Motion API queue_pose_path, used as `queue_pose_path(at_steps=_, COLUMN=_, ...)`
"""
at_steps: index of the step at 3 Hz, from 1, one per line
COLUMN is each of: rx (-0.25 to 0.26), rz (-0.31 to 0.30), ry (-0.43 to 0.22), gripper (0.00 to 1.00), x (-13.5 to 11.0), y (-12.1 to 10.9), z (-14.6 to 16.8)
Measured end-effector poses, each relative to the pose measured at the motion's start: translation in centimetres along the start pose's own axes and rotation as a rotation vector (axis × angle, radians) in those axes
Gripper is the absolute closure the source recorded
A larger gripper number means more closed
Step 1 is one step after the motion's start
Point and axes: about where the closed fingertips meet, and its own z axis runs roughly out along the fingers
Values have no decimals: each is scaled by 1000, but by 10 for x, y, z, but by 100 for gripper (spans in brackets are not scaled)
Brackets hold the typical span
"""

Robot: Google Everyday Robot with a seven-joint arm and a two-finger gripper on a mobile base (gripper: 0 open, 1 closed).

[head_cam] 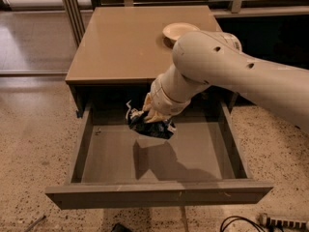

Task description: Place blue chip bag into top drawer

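The robot's gripper should release the blue chip bag on the middle of the top drawer's bottom [157, 152], where the bag's shadow falls.
The top drawer [159, 193] is pulled fully open below the cabinet's tan top [130, 42]. My gripper [150, 116] reaches down over the drawer's back half and is shut on the blue chip bag [147, 126], a crumpled dark blue bag with white print. The bag hangs just above the drawer floor, left of centre. Its shadow falls on the floor in front of it. My white arm comes in from the right and hides part of the drawer's back right.
A white bowl [178, 31] sits on the cabinet top at the back right, partly behind my arm. Speckled floor surrounds the cabinet. Cables [241, 223] lie on the floor at the front right. A metal frame post [72, 8] stands at the back left.
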Motion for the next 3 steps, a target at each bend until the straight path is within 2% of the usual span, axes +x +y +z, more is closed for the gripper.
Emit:
queue_pose_path(at_steps=1, rx=4, rz=54, ry=-14, gripper=100, x=21, y=11, z=23)
queue_pose_path(at_steps=2, rx=52, rz=141, ry=-126, gripper=100, x=37, y=28, z=47)
queue_pose_path(at_steps=3, rx=122, rz=224, ry=-259, gripper=100, x=54, y=35, z=66)
